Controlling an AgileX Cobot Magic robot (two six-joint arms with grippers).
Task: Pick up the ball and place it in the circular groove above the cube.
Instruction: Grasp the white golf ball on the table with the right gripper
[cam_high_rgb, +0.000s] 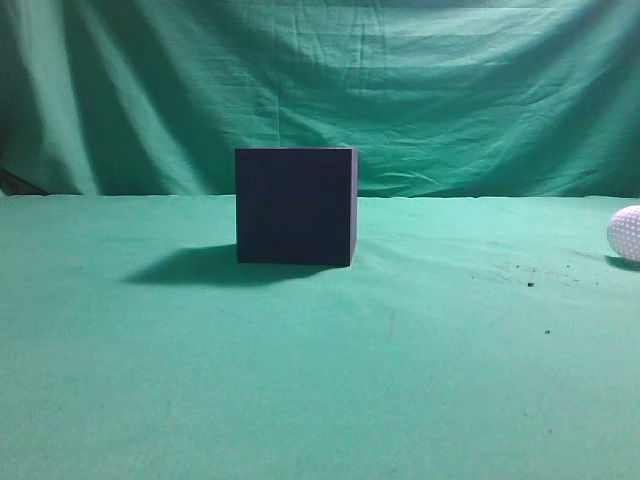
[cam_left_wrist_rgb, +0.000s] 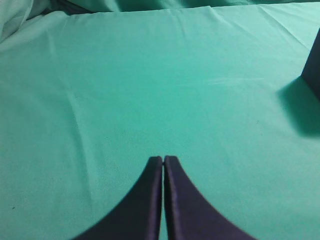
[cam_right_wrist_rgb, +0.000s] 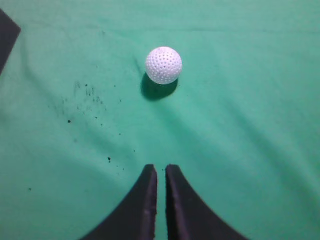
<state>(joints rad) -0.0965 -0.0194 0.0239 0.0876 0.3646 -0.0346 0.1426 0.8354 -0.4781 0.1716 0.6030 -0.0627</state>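
Observation:
Next, the right gripper moves down to the white dimpled ball on the green cloth and closes on the ball's sides (cam_high_rgb: 626, 234) (cam_right_wrist_rgb: 163, 65) around its middle.
The dark navy cube (cam_high_rgb: 295, 205) stands on the green cloth, left of the middle of the exterior view; its top face and groove are hidden at this height. Its edge shows in the left wrist view (cam_left_wrist_rgb: 313, 70) and a corner in the right wrist view (cam_right_wrist_rgb: 7, 37). The white dimpled ball (cam_high_rgb: 626, 233) lies at the far right edge. In the right wrist view the ball (cam_right_wrist_rgb: 163, 65) lies on the cloth ahead of my right gripper (cam_right_wrist_rgb: 161, 170), which is shut and empty. My left gripper (cam_left_wrist_rgb: 163, 161) is shut and empty over bare cloth, left of the cube.
A green cloth (cam_high_rgb: 320, 380) covers the table and hangs as a backdrop (cam_high_rgb: 400, 90). Small dark specks (cam_right_wrist_rgb: 85, 100) lie on the cloth left of the ball. Neither arm shows in the exterior view.

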